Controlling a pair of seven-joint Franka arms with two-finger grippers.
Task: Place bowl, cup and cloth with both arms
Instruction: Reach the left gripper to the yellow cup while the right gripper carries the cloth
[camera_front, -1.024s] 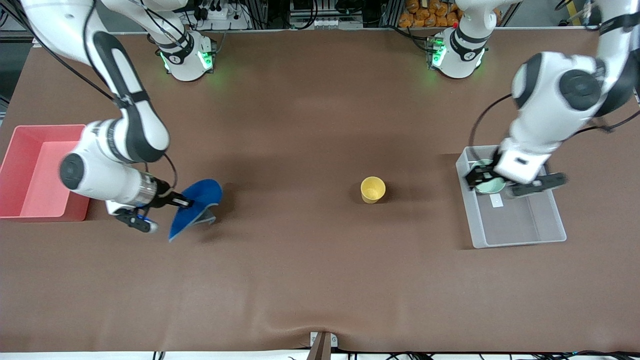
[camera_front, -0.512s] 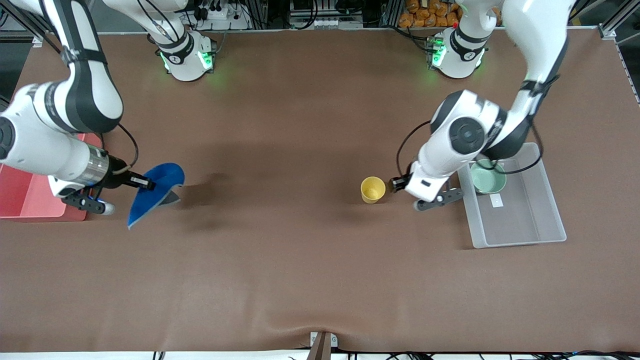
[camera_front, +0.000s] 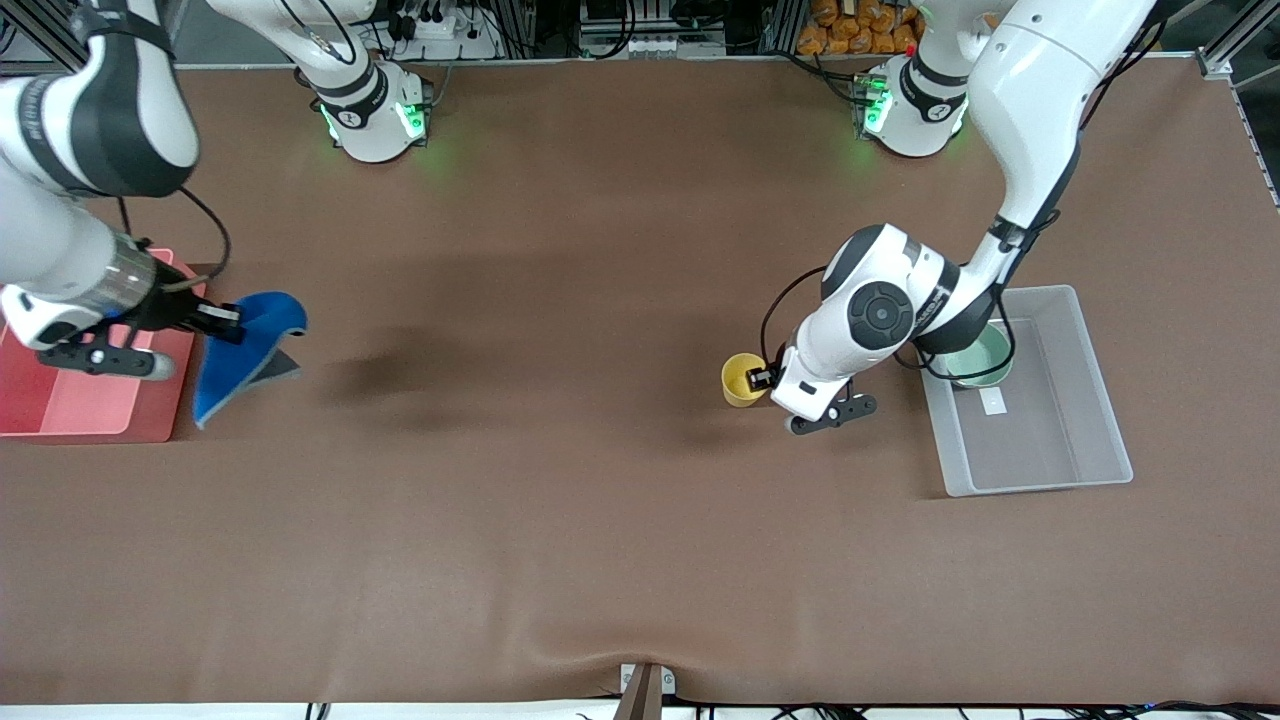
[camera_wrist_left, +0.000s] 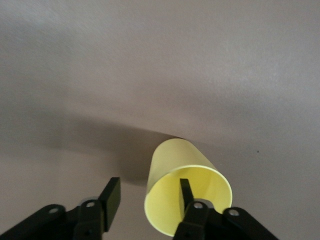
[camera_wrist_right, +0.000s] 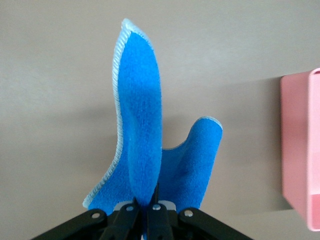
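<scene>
Next, my right gripper drops the blue cloth, still hanging above the table, inside the pink bin (camera_front: 113, 350), near its side facing the clear bin.
The yellow cup (camera_front: 741, 378) stands upright mid-table. My left gripper (camera_front: 763, 380) is open at the cup. In the left wrist view one finger (camera_wrist_left: 186, 192) is inside the cup (camera_wrist_left: 175, 160) and the other finger (camera_wrist_left: 112, 197) is outside it. My left gripper (camera_wrist_left: 149, 196) straddles the cup's wall. The mint-green bowl (camera_front: 988, 362) lies in the clear bin (camera_front: 1040, 488), partly hidden by the left arm. My right gripper (camera_front: 225, 322) is shut on the blue cloth (camera_front: 250, 345), which hangs above the table beside the pink bin (camera_front: 80, 415). The right wrist view shows my right gripper (camera_wrist_right: 147, 202) pinching the cloth (camera_wrist_right: 142, 125).
The pink bin stands at the right arm's end of the table and its edge shows in the right wrist view (camera_wrist_right: 300, 150). The clear bin stands at the left arm's end. A small white tag (camera_front: 992, 401) lies in the clear bin.
My right gripper has carried the cloth toward the pink bin. My left gripper has left the bowl in the clear bin and moved over to the cup.
</scene>
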